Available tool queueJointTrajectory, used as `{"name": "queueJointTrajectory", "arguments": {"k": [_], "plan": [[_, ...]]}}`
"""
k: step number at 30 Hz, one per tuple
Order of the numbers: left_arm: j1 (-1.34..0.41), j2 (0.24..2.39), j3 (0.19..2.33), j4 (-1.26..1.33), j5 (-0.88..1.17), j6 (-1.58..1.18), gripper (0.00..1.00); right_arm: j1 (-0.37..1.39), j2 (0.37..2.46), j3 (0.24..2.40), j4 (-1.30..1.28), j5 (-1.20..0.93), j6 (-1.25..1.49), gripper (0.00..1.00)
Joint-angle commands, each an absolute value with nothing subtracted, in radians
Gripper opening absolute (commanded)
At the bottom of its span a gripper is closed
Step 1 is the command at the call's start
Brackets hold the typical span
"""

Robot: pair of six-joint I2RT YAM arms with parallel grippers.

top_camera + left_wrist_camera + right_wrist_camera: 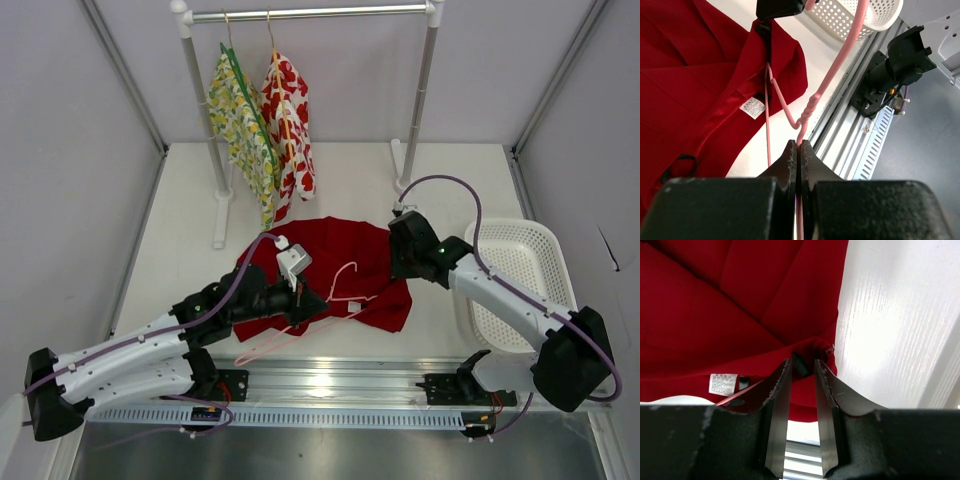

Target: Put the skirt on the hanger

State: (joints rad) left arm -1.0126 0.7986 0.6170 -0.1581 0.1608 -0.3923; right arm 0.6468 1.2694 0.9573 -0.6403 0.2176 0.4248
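Note:
My right gripper's fingers surround the black loop but leave the skirt's zipper pull outside, so next I open them and take the waistband (827, 347) beside the zipper pull.
The deep-red skirt (345, 250) lies spread on the white table, and also shows in the left wrist view (690, 75) and the right wrist view (715, 305). The pale pink hanger (290, 340) lies across the skirt's near edge, hook over the cloth. My left gripper (312, 300) is shut on the hanger's wire just below its twisted neck (810, 107). My right gripper (402, 272) is at the skirt's right waistband corner. Its jaws stand narrowly apart, open above bunched red cloth and a black loop (802, 365). A white label (722, 383) shows beside it.
A white plastic basket (520, 285) stands at the right. A clothes rack (310, 12) at the back holds a yellow-green floral garment (240, 125) and a white garment with red flowers (288, 120). A metal rail (350, 385) runs along the near edge.

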Motion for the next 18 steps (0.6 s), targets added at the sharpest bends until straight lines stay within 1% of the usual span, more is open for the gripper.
{"name": "queueJointTrajectory", "arguments": {"k": [1, 4, 11, 18], "plan": [[-1.023, 0.798, 0.634, -0.121, 0.166, -0.4, 0.0, 0.65, 1.304, 1.002, -0.663, 0.219, 0.388, 0.29], [-1.023, 0.799, 0.638, -0.124, 0.161, -0.399, 0.0, 0.661, 1.325, 1.005, -0.669, 0.199, 0.379, 0.27], [-1.025, 0.805, 0.641, -0.12, 0.163, -0.399, 0.0, 0.681, 1.362, 1.02, -0.709, 0.261, 0.379, 0.27], [-1.025, 0.813, 0.653, -0.121, 0.164, -0.391, 0.0, 0.693, 1.321, 1.02, -0.726, 0.268, 0.383, 0.27]]}}
